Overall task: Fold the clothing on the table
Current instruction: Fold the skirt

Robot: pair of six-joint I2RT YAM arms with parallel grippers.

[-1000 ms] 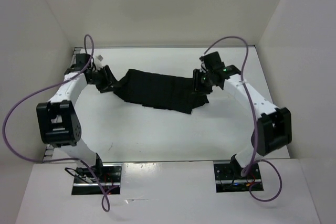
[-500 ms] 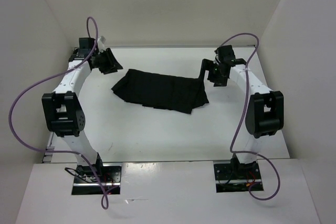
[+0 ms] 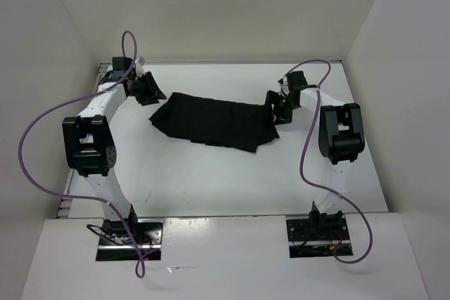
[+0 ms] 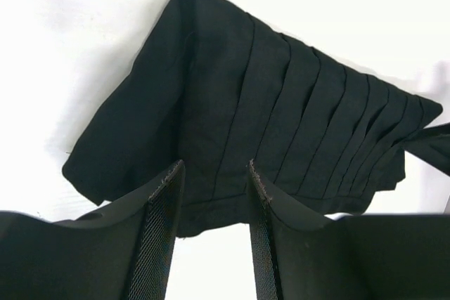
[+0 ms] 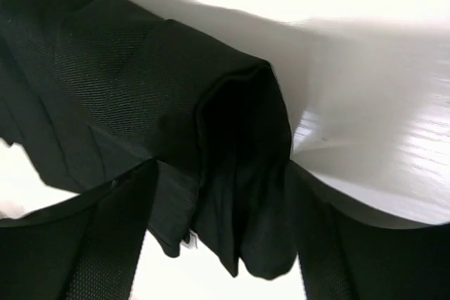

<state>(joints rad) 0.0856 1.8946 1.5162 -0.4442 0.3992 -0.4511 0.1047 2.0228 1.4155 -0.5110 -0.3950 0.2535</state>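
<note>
The black clothing has middle pleats (image 3: 219, 106) (image 4: 320, 95) just inside its outward edge. My left gripper goes there next and will press on them with closed fingers.
The black pleated clothing (image 3: 211, 121) lies spread in a wide strip on the white table (image 3: 211, 180), its right end bunched into a thick fold. My left gripper (image 3: 149, 89) hovers just off its back left corner. In the left wrist view that gripper (image 4: 213, 170) is open with the clothing's edge showing between its fingertips, and the clothing (image 4: 267, 103) lies beyond the tips. My right gripper (image 3: 274, 107) is at the right end of the garment. Seen from the right wrist, this gripper (image 5: 221, 173) stands open and wide, with the folded end of the clothing (image 5: 140, 82) between its fingers.
White walls (image 3: 394, 47) close in the table at the back and on both sides. Purple cables (image 3: 42, 124) loop off each arm. The arm bases (image 3: 130, 233) are bolted at the near edge, and a metal rail (image 3: 65, 205) runs along the left side.
Both grippers let go of the clothing's ends and it settled on the table. The left arm pulled back to the back left; the right gripper swung away, then returned around the right fold.
</note>
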